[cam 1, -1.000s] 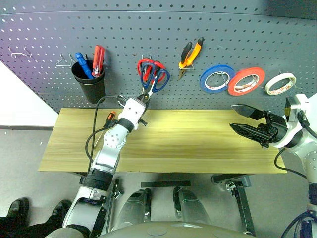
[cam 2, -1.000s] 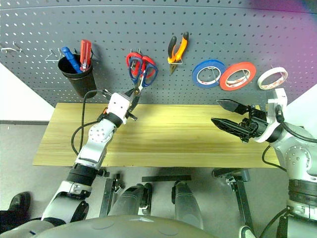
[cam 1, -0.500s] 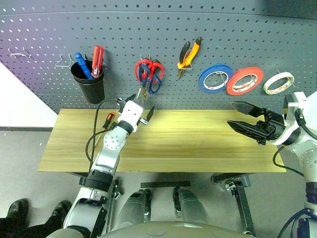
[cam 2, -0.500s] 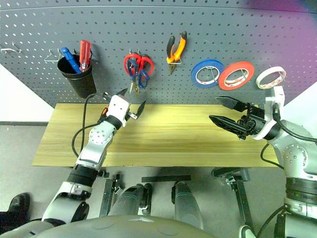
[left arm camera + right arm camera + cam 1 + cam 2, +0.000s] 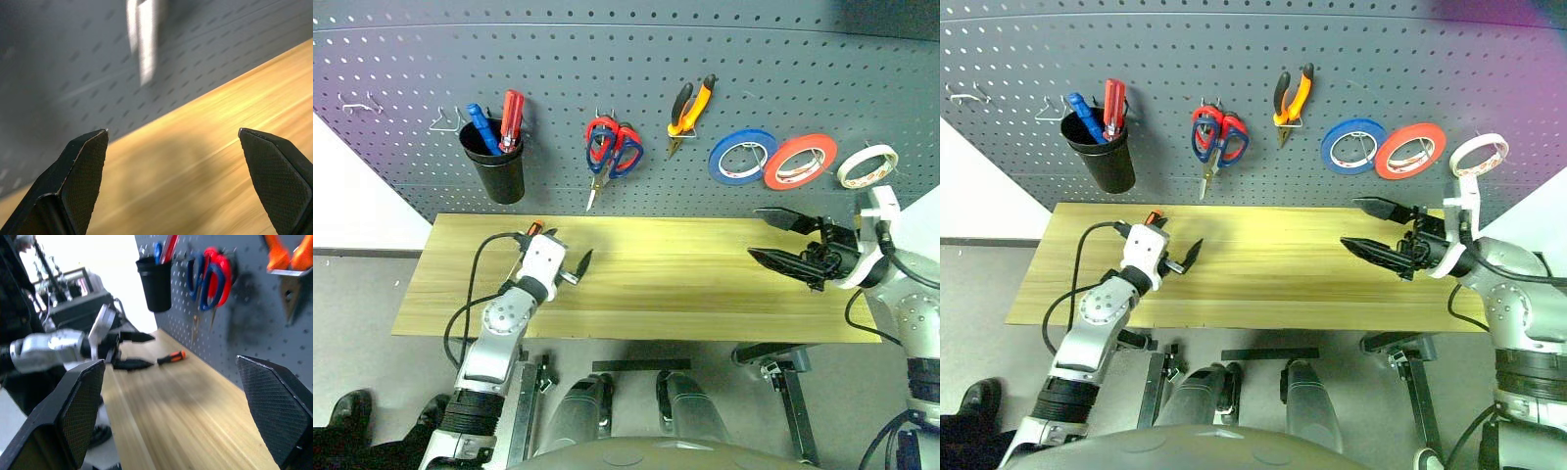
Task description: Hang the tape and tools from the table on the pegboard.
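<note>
The robot's left gripper will next grab the small orange-and-black screwdriver by the middle of its handle [image 5: 528, 241], between its orange end and its metal rod.
On the pegboard [image 5: 401, 69] hang the dark-handled scissors [image 5: 628, 157], sharing a hook with red-handled ones, the orange-and-black pliers [image 5: 690, 108] and the cream-white tape [image 5: 867, 164]. The small orange-and-black screwdriver [image 5: 533, 228] lies on the table [image 5: 666, 294] near its back left, partly behind my left gripper [image 5: 570, 245]. That gripper is open and empty, low over the table, with its fingertips [image 5: 88, 161] wide apart. My right gripper [image 5: 754, 232] hovers open and empty above the table's right side, pointing left. From the right wrist I see the screwdriver [image 5: 171, 357] just beyond the left gripper [image 5: 139, 350].
A black cup [image 5: 494, 166] with a blue and a red screwdriver hangs on the pegboard's left. A blue roll [image 5: 742, 157] and an orange-red roll [image 5: 798, 162] hang beside the cream tape. Bare hooks [image 5: 357, 103] stand at the far left. The table's front edge is near.
My left gripper opened and let go of the dark-handled scissors, which now hang on the pegboard. The left arm then drew back, down and left to the table. The right gripper barely moved.
</note>
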You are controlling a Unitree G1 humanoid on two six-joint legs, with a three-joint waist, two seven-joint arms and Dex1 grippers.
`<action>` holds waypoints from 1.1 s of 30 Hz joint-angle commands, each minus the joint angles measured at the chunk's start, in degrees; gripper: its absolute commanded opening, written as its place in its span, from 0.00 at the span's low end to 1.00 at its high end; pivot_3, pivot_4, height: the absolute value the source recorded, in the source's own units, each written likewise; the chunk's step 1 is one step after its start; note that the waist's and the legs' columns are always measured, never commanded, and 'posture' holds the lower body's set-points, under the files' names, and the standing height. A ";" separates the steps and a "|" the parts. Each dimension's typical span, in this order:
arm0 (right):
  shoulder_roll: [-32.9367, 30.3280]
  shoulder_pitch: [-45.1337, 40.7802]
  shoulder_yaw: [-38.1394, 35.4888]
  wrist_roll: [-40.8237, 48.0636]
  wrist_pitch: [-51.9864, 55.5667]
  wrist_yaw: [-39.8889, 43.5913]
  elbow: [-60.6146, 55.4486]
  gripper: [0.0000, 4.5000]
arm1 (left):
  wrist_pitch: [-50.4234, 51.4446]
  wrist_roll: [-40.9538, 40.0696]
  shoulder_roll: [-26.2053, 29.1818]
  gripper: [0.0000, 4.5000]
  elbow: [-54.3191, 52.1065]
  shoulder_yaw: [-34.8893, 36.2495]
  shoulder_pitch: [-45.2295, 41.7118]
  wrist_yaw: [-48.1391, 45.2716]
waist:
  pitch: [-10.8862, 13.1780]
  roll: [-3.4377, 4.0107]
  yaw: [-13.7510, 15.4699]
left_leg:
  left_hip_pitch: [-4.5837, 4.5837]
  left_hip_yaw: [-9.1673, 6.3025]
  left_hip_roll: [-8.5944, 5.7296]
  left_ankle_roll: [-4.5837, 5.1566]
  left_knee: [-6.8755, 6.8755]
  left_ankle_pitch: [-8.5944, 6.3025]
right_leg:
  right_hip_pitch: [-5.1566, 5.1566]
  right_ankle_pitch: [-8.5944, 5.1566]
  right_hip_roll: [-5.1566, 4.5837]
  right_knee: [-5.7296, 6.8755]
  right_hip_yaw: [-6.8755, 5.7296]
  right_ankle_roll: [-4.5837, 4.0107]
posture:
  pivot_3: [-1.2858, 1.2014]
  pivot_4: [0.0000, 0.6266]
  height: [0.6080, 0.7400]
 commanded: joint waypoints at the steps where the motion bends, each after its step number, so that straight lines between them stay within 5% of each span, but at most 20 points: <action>1: 0.55 -0.56 0.28 -0.96 -2.55 0.51 -0.54 1.00 | 2.15 -0.79 0.72 0.99 3.07 2.61 -2.52 1.42 | 0.00 0.00 0.01 | 0.00 0.00 0.00 0.00 0.00 0.00 | -0.01 0.00 0.00 0.00 -0.01 0.01 | 0.48 0.33 1.00; 33: -0.96 2.49 -1.43 4.35 1.27 0.88 -8.10 1.00 | -4.47 0.48 10.72 0.99 49.15 4.99 -26.23 3.22 | 0.08 -0.10 -0.25 | -0.04 0.00 0.02 -0.09 -0.04 -0.06 | -0.07 0.01 -0.03 0.00 -0.03 0.01 | 0.47 0.43 1.00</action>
